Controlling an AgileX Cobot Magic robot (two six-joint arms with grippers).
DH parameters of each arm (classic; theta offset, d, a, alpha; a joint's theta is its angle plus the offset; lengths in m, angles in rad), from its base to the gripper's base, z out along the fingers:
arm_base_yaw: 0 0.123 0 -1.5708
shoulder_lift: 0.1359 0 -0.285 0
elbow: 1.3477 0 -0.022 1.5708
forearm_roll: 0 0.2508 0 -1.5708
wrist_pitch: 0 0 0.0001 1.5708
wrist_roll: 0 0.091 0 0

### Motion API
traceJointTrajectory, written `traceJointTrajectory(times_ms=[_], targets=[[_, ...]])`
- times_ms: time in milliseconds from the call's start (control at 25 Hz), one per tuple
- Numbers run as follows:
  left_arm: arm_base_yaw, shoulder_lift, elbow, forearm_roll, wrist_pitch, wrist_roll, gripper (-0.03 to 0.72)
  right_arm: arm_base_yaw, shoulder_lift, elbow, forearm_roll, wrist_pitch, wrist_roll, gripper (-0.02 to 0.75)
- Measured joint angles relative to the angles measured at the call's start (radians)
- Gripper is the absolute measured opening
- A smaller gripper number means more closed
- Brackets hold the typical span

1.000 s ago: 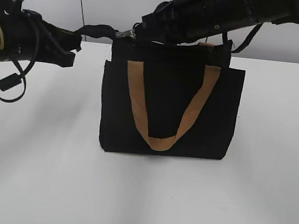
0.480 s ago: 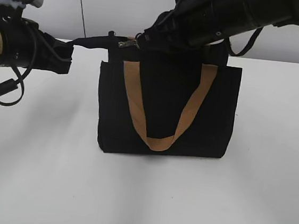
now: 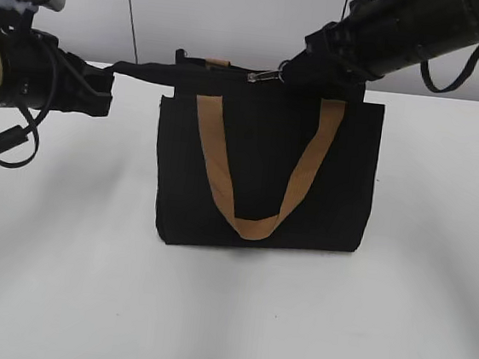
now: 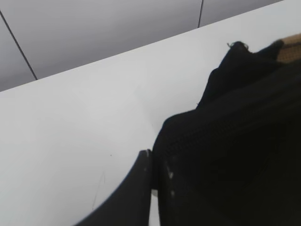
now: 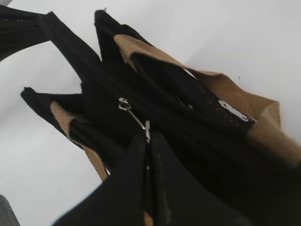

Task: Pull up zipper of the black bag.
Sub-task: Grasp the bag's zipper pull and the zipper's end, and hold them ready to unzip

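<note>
Next, I release the silver pull tab at the top of the tan strap [image 3: 328, 88] under my right gripper.
The black bag [image 3: 267, 161] stands upright on the white table, its tan straps hanging down the front. The zipper runs along its top edge [image 3: 225, 72]. My right gripper [image 3: 289, 75] is shut on the silver pull tab [image 3: 266, 77], which sits near the middle of the top edge; the right wrist view shows the tab [image 5: 136, 118] pinched between the closed jaws [image 5: 148, 136]. My left gripper [image 3: 114, 72] is shut on the bag's black fabric end tab [image 3: 144, 69] at the top left corner, stretched taut; the left wrist view shows its jaws [image 4: 154, 162] against black fabric [image 4: 235, 141].
The white table [image 3: 225, 315] spreads around the bag. A grey wall with a dark vertical seam [image 3: 130, 9] stands behind. A black cable loop [image 3: 8, 142] hangs under my left arm, another [image 3: 448, 69] under my right arm.
My right gripper has pulled the zipper tab rightward along the top edge, from the left corner to near the middle. My left gripper holds the end tab taut and has barely moved.
</note>
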Motion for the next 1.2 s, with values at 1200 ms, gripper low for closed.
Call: traceJointTrajectory(times_ms=[1200], targets=[[0.002, -0.011, 0.0, -0.094, 0.025, -0.029, 0.035, -0.2, -0.074, 0.0, -0.012, 0.162, 0.023, 0.195]])
